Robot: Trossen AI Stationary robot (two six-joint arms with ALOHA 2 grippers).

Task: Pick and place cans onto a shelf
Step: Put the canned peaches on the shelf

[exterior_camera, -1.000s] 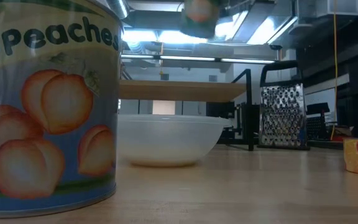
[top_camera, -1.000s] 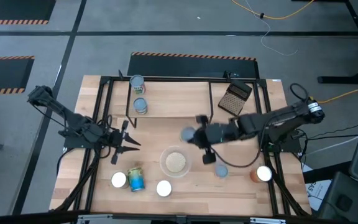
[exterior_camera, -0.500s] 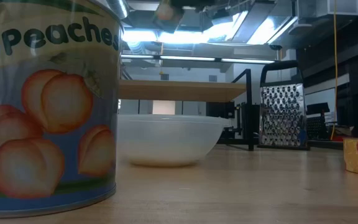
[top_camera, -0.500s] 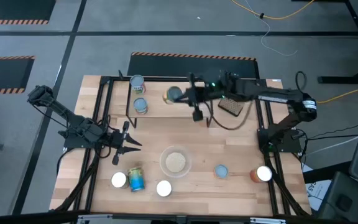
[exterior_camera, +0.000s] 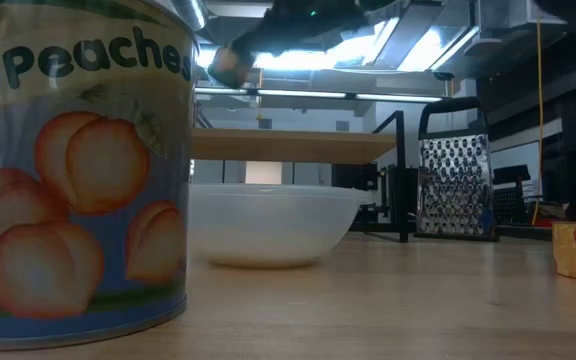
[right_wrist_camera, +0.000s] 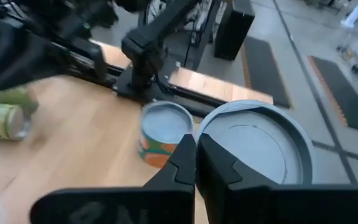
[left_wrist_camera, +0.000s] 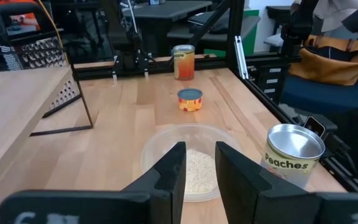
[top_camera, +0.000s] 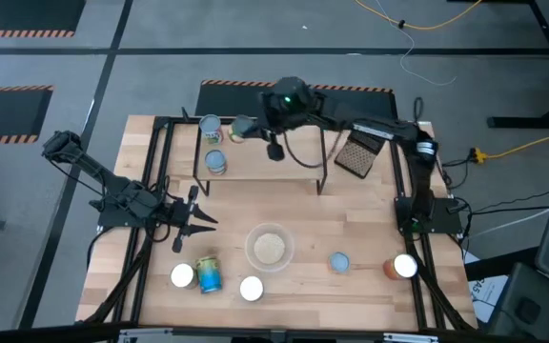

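Next, I let go of the can with my right gripper on the shelf's far edge (top_camera: pixel 242 136), next to the corner can.
The light-wood shelf (top_camera: pixel 270 167) stands at the table's far side; two cans stand on its left end, one at the far corner (top_camera: pixel 211 126) and one nearer (top_camera: pixel 215 162). My right gripper (top_camera: pixel 253 129) is shut on a can (top_camera: pixel 241 129) with a silver-blue top, above the shelf's far left part, beside the corner can. In the low view the held can (exterior_camera: pixel 230 65) hangs tilted above the shelf board (exterior_camera: pixel 288 145). My left gripper (top_camera: pixel 203 217) is open and empty over the table's left part. Several more cans stand on the near table, among them a peaches can (top_camera: pixel 208 274). My right gripper holds the can at the edge of its silver-blue top (right_wrist_camera: pixel 209 134). The two fingers stand almost together there, one over the top's rim and one outside the wall. They come at the top from above, slanting. The can is lifted clear of the shelf and tilted.
A clear bowl of pale grains (top_camera: pixel 268 248) sits at the table's middle near side. A metal grater (top_camera: pixel 360 151) stands upright at the shelf's right end. Loose cans stand at the near left (top_camera: pixel 181 276), (top_camera: pixel 251 288) and near right (top_camera: pixel 339 261), (top_camera: pixel 403 267). Black frame rails run along both sides.
My right gripper has carried the can from above the table's middle, near the bowl, toward the far edge and the left, to above the shelf's far left part. The can has stayed in the hold, clear of everything. My left arm has kept still.
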